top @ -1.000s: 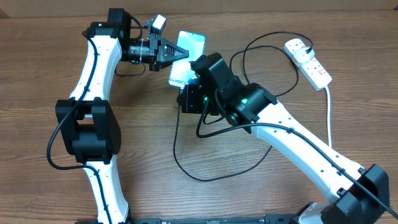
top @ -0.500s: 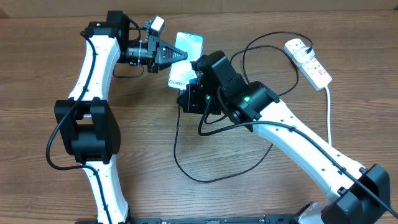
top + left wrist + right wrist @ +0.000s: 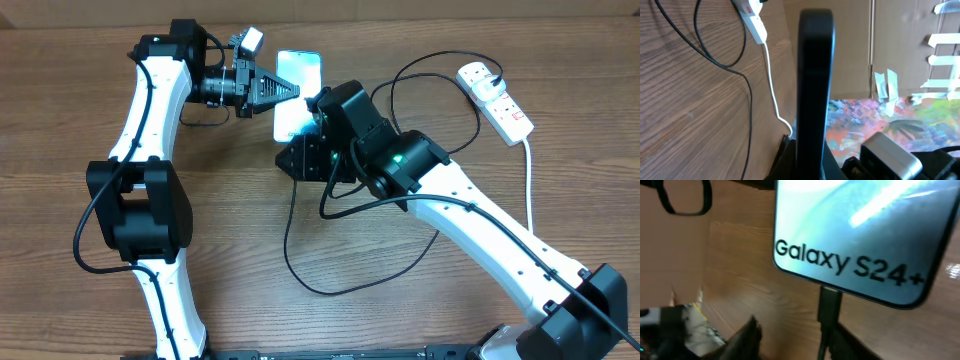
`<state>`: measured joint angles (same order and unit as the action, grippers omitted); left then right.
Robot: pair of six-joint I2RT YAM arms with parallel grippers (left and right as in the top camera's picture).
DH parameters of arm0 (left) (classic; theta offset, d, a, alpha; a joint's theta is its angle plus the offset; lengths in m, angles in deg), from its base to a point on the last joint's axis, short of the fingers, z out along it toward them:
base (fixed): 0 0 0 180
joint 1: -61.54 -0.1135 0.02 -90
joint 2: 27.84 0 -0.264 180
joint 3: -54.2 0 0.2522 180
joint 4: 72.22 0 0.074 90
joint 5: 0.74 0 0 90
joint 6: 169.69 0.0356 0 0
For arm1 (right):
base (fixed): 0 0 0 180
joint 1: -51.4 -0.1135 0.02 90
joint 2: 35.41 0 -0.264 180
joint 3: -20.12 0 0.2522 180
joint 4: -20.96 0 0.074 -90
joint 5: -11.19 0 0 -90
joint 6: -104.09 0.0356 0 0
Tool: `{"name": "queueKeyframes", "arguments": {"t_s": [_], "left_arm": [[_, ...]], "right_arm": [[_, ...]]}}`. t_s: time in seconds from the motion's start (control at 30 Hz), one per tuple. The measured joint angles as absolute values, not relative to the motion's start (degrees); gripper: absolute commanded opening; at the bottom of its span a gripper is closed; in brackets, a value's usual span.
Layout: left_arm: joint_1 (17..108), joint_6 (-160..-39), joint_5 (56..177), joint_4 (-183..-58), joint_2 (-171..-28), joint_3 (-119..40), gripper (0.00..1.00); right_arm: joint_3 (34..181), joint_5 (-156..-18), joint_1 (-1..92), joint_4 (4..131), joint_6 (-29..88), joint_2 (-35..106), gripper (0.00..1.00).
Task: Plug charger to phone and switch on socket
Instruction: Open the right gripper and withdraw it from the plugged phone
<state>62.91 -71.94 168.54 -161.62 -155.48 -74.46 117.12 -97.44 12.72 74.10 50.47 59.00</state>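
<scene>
Next, I let go of the phone, now held above the table, with my left gripper, leaving it flat on the wooden table (image 3: 306,147) under the open fingers of my left gripper.
My left gripper (image 3: 272,90) is shut on the phone (image 3: 298,92) and holds it by its side, above the table. In the left wrist view the phone (image 3: 815,75) shows edge-on between the fingers (image 3: 807,167). The right wrist view shows its screen (image 3: 865,225) with "Galaxy S24+" text. The charger's black connector tip (image 3: 829,300) sits in the phone's bottom edge. My right gripper (image 3: 792,340) is open just below, its fingers partway apart, the connector against the right finger. It shows in the overhead view (image 3: 303,160) too. The charger cable (image 3: 300,262) loops over the table. The socket (image 3: 495,95) lies far right.
The socket's thick white lead (image 3: 528,190) runs down the right side toward the right arm's base. In the left wrist view the socket (image 3: 752,17) and its lead (image 3: 771,80) lie on the wooden table (image 3: 80,280). Cardboard and colourful clutter stand beyond the table edge (image 3: 900,115).
The left gripper has shifted the phone slightly left and turned it more upright. The right gripper has opened partway below the phone.
</scene>
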Motion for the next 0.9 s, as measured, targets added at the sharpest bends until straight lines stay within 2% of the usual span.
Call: {"name": "queueKeyframes", "arguments": {"t_s": [0.17, 0.33, 0.67, 0.9], "left_arm": [[62.9, -72.0, 167.7, -161.0, -155.5, -74.4, 0.04], [61.8, -72.0, 166.3, -161.4, -155.5, -74.4, 0.04], [61.3, -74.1, 155.2, -159.7, -155.5, -74.4, 0.04], [61.7, -77.8, 148.6, -156.6, -155.5, -74.4, 0.04]], "right_arm": [[117.3, -95.8, 15.0, 72.6, 50.4, 58.9, 0.71], [117.4, -93.5, 15.4, 73.2, 50.0, 59.0, 0.82], [117.4, -87.5, 19.4, 81.9, 50.0, 59.0, 0.94], [117.5, -84.9, 25.8, 88.7, 49.9, 59.0, 0.95]]}}
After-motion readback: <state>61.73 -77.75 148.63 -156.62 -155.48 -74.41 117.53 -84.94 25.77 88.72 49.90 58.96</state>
